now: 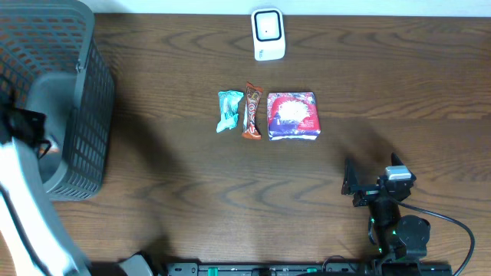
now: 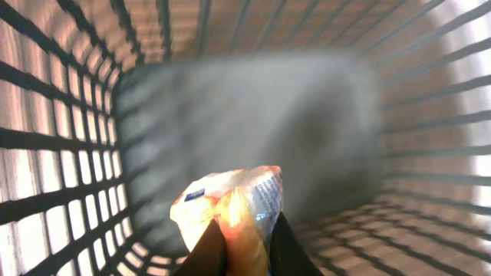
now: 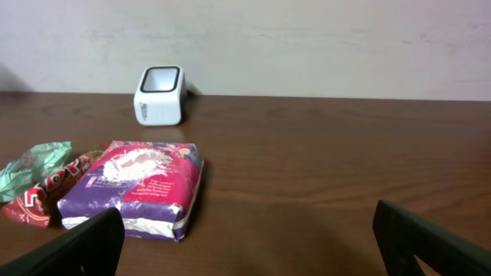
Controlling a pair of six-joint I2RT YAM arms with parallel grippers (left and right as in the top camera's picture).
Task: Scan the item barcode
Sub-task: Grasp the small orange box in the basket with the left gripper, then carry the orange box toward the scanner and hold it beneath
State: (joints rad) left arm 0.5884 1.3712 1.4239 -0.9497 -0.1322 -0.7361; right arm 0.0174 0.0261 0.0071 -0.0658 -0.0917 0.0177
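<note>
The robot's left gripper will release the orange snack packet on the table [image 1: 203, 119] next to the teal packet, toward the grey basket.
My left gripper [image 2: 245, 234] is down inside the grey mesh basket [image 2: 54, 146] and is shut on a white and orange snack packet [image 2: 234, 201], whose top sticks up between the fingers. From overhead the left arm reaches into the basket [image 1: 80, 84] and the packet is hidden. The white barcode scanner [image 1: 268, 34] stands at the table's far edge, its window [image 3: 160, 80] facing up. My right gripper [image 1: 351, 185] rests low near the front right, open, with nothing between its fingers [image 3: 92, 245].
A teal packet [image 1: 229, 110], a brown and red bar [image 1: 252, 111] and a purple and red pack [image 1: 292, 116] lie in a row mid-table. The pack [image 3: 138, 188] is just ahead and left of the right gripper.
</note>
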